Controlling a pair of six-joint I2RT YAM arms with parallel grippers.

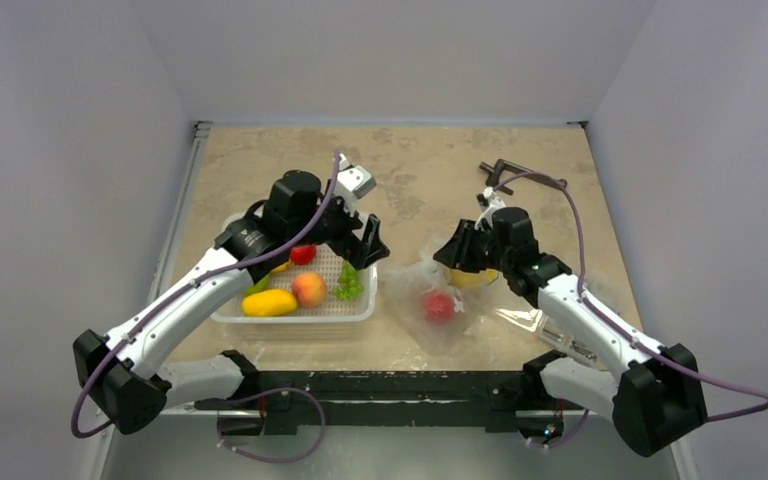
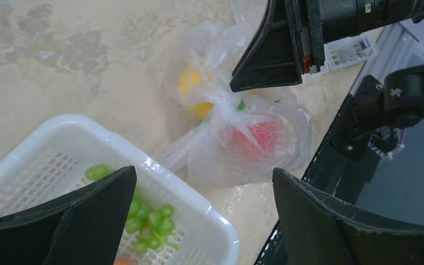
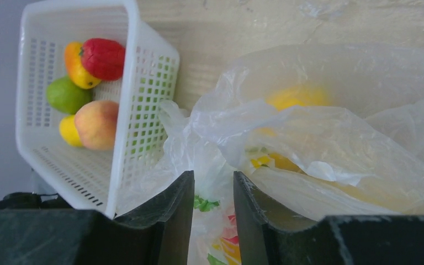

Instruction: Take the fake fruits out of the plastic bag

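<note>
I will use my right gripper to pinch the film's upper fold point(image 3: 229, 144) and pull while my left gripper holds the bag, because the plastic bag's film lies crumpled over the fruits.
The plastic bag point(image 1: 430, 300) lies crumpled on the table right of the basket. The red apple point(image 1: 438, 305) and the yellowish pear point(image 1: 472, 278) are both inside it. In the left wrist view the bag point(image 2: 215, 160) shows the apple point(image 2: 256, 135) and the pear point(image 2: 193, 94) through the film. My right gripper point(image 1: 460, 252) sits at the bag's far side, its jaws nearly closed with the bag film point(image 3: 287, 127) between them point(image 3: 213, 187) not yet pinched. My left gripper point(image 1: 365, 245) is open and empty over the basket's right corner point(image 2: 203, 172), short of the bag.
A white mesh basket point(image 1: 360, 312) at left holds a long yellow mango point(image 1: 270, 302), a peach point(image 1: 309, 289), a small red fruit point(image 1: 303, 254) and green grapes point(image 2: 149, 221). A clear box point(image 1: 560, 335) lies near the right arm. A dark tool point(image 1: 505, 170) lies far right.
</note>
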